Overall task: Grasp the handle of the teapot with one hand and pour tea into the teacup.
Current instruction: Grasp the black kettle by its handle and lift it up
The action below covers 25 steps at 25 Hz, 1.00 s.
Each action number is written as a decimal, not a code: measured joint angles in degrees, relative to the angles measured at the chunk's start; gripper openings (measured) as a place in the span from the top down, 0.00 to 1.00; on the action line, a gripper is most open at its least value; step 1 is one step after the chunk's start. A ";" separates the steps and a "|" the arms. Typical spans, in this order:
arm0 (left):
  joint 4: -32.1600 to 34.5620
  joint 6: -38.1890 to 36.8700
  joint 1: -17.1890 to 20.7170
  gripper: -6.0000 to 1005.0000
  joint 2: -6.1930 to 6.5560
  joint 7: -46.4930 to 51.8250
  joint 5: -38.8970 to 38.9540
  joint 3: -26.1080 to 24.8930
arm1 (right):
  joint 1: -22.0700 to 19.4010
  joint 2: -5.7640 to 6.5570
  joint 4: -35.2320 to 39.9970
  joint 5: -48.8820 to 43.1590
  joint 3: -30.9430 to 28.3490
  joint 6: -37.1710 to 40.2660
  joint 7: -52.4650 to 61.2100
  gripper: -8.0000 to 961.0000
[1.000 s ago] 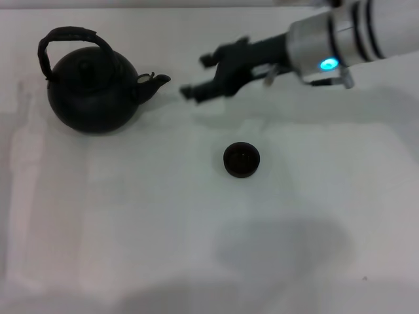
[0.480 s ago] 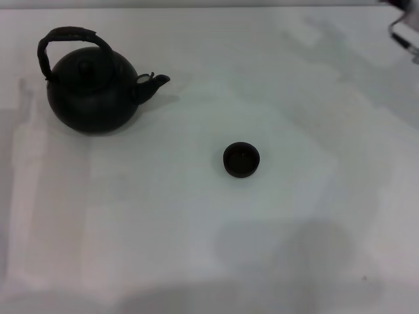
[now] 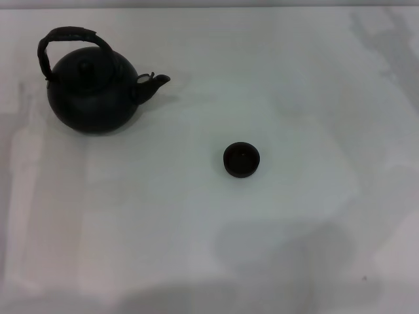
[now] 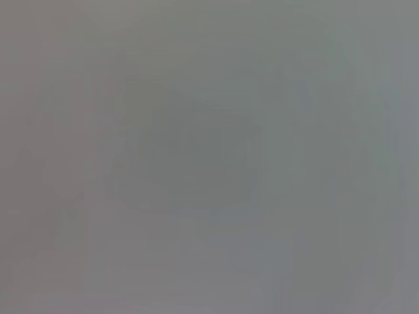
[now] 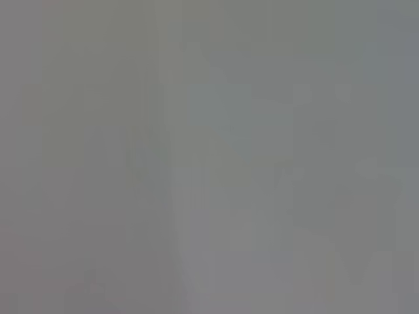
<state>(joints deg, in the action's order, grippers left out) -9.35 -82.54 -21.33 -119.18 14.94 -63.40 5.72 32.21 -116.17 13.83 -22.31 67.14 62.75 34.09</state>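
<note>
Next, my left gripper goes to the teapot's handle and grabs its upright part (image 3: pixel 44 58) on the side opposite the spout.
The round matte black teapot (image 3: pixel 93 91) stands upright at the far left of the white table in the head view. Its rough arched handle (image 3: pixel 65 36) rises over the knobbed lid, and its short spout (image 3: pixel 155 82) points right. The small dark teacup (image 3: pixel 241 159) sits alone near the middle of the table, well to the right of and nearer than the teapot. Neither gripper shows in any view. Both wrist views hold only plain grey surface.
The white table (image 3: pixel 314 98) stretches around both objects. Soft shadows lie along its near edge and at the far right corner.
The right arm, which reached in from the upper right near the spout a second ago, has drawn back out of the head view. Teapot and teacup have not moved.
</note>
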 joint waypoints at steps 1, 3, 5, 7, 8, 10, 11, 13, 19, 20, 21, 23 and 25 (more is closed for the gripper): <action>0.00 -0.05 0.17 0.25 0.00 -0.03 -0.15 0.02 | 0.01 0.01 -0.06 0.90 -0.05 -0.68 -0.48 0.11; 0.02 -0.11 0.41 0.25 0.00 -0.09 -0.55 0.07 | 0.11 0.03 -0.14 2.39 -0.08 -1.78 -1.17 0.11; 0.09 -0.14 0.59 0.25 0.00 -0.13 -0.82 0.42 | 0.36 0.05 -0.23 3.18 -0.07 -2.39 -1.37 0.11; 0.43 -0.19 0.78 0.25 0.00 -0.14 -0.90 1.85 | 0.51 0.10 -0.26 3.33 0.01 -2.55 -1.39 0.11; 0.63 -0.22 0.87 0.25 0.00 -0.14 -0.94 2.74 | 0.55 0.12 -0.26 3.35 0.04 -2.57 -1.40 0.11; 0.92 -0.28 0.98 0.25 0.01 -0.17 -1.00 5.15 | 0.65 0.15 -0.26 3.38 0.08 -2.81 -1.40 0.11; 0.93 -0.28 1.04 0.25 0.00 -0.21 -1.06 6.13 | 0.84 0.16 -0.26 3.39 0.11 -3.18 -1.41 0.11; 0.94 -0.55 1.44 0.25 0.00 -0.29 -1.35 8.06 | 1.36 0.16 -0.28 3.41 0.15 -4.53 -1.45 0.11; 0.77 -5.11 5.32 0.25 -0.15 -0.82 -2.92 11.12 | 2.76 0.13 -0.42 3.45 0.14 -7.29 -4.25 0.11; 0.79 -6.01 6.22 0.25 -0.16 -0.86 -3.46 11.69 | 2.82 0.11 -0.43 3.45 0.11 -7.33 -4.46 0.11; 0.80 -6.51 6.95 0.25 -0.17 -0.87 -3.69 12.28 | 2.85 0.11 -0.44 3.46 0.05 -7.34 -4.54 0.11; 0.82 -7.22 8.11 0.25 -0.17 -0.88 -4.01 13.92 | 2.89 0.19 -0.45 3.48 -0.04 -7.35 -4.55 0.11; 0.88 -7.37 8.74 0.25 -0.17 -0.89 -4.05 15.05 | 2.92 0.25 -0.47 3.50 -0.10 -7.36 -4.56 0.11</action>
<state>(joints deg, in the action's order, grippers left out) -8.46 -89.91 -12.59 -119.36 14.05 -67.45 20.77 35.13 -115.92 13.36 -18.81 67.05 55.39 29.54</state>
